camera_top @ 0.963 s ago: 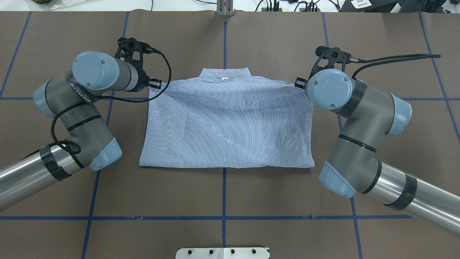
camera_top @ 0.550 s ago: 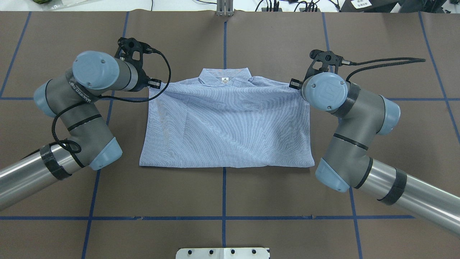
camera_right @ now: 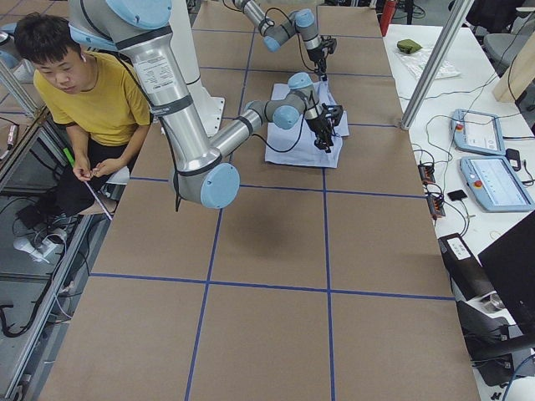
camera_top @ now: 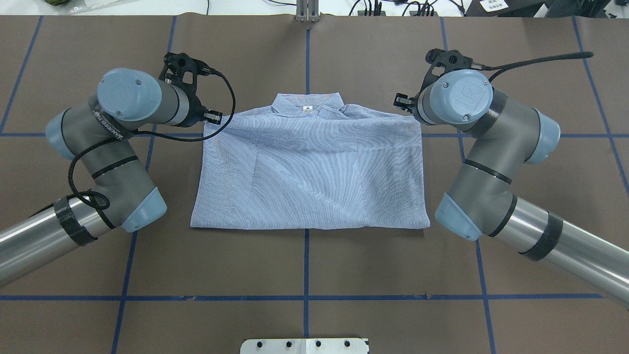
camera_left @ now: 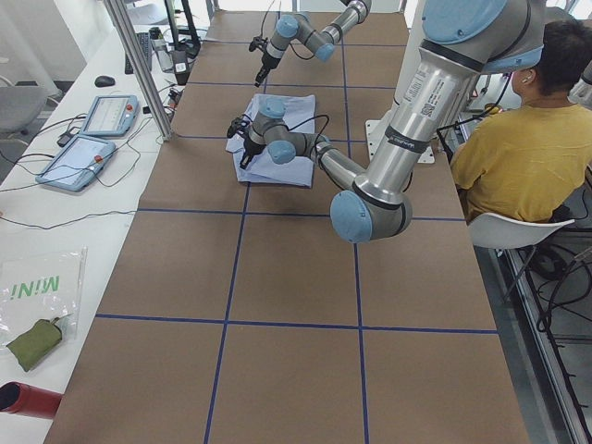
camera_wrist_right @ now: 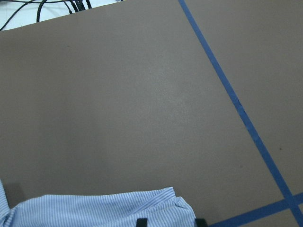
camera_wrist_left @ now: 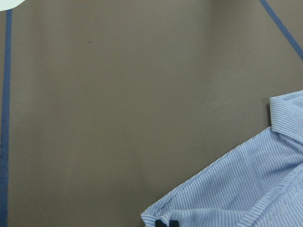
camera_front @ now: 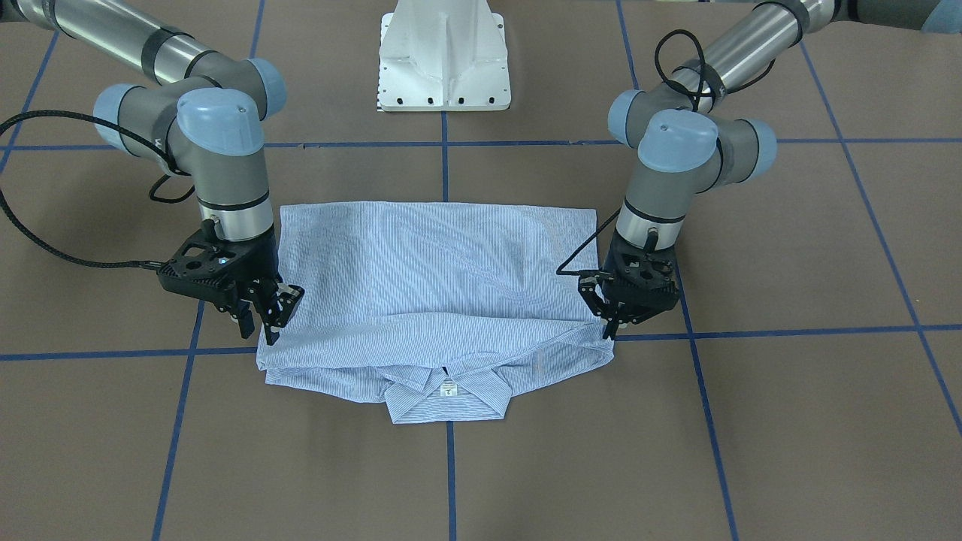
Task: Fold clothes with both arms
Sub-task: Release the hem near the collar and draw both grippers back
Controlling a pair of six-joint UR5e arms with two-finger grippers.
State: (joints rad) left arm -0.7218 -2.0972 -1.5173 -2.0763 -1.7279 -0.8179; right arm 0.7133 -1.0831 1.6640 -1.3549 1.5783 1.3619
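Next, the left gripper should move to the striped shirt and close on its near corner (camera_front: 594,211), across from the far corner it pinches now.
The light blue-and-white striped shirt (camera_top: 309,172) lies folded into a flat rectangle on the brown table. Its collar and white neck label (camera_top: 307,109) are on the far side from the robot. In the front-facing view my left gripper (camera_front: 610,329) points down at the shirt's (camera_front: 436,278) far corner. Its fingertips are pinched together on the fabric, as the left wrist view (camera_wrist_left: 165,222) also shows. My right gripper (camera_front: 261,324) hovers at the other far corner with its fingers apart. The right wrist view shows that gripper (camera_wrist_right: 171,221) spread over the shirt's edge (camera_wrist_right: 94,208).
The white pedestal base (camera_front: 443,56) stands on the robot's side of the shirt. Blue tape lines (camera_top: 307,265) cross the brown table cover. A metal post (camera_top: 307,10) stands at the far edge. A seated person in yellow (camera_left: 518,139) and control tablets (camera_left: 92,139) flank the table.
My right wrist has moved toward the far edge, and the shirt's right far corner has settled flat. The collar label has come into view. My left arm has barely moved.
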